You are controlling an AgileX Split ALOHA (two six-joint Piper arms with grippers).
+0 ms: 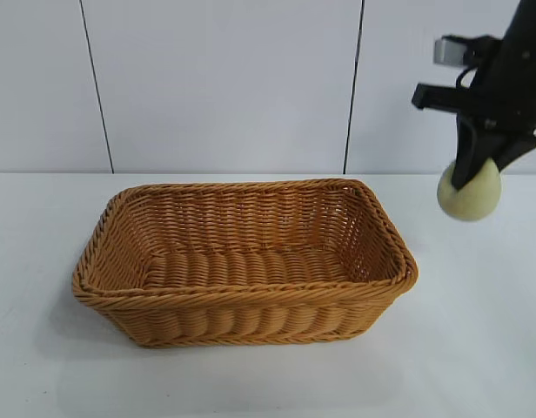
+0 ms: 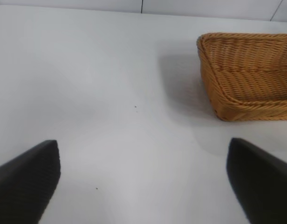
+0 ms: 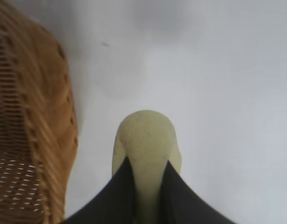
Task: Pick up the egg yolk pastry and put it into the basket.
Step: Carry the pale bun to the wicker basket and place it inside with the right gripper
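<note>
Next, the right gripper releases the egg yolk pastry, still in the air beside the basket, inside the basket (image 1: 259, 266), behind the middle of the basket's front rim.
My right gripper (image 1: 471, 178) is shut on the egg yolk pastry (image 1: 473, 196), a pale cream-yellow puck, and holds it in the air to the right of the basket (image 1: 251, 305), above the level of its rim. In the right wrist view the pastry (image 3: 146, 140) is clamped edge-on between the two black fingers (image 3: 115, 196), with the basket's rim (image 3: 55, 140) close beside it. The orange-tan wicker basket stands empty in the middle of the table. My left gripper (image 2: 143, 182) is open and empty over bare table, and the basket's corner (image 2: 227, 98) shows ahead of it.
The white table (image 1: 477, 348) lies on all sides of the basket. A white panelled wall (image 1: 224, 78) stands behind.
</note>
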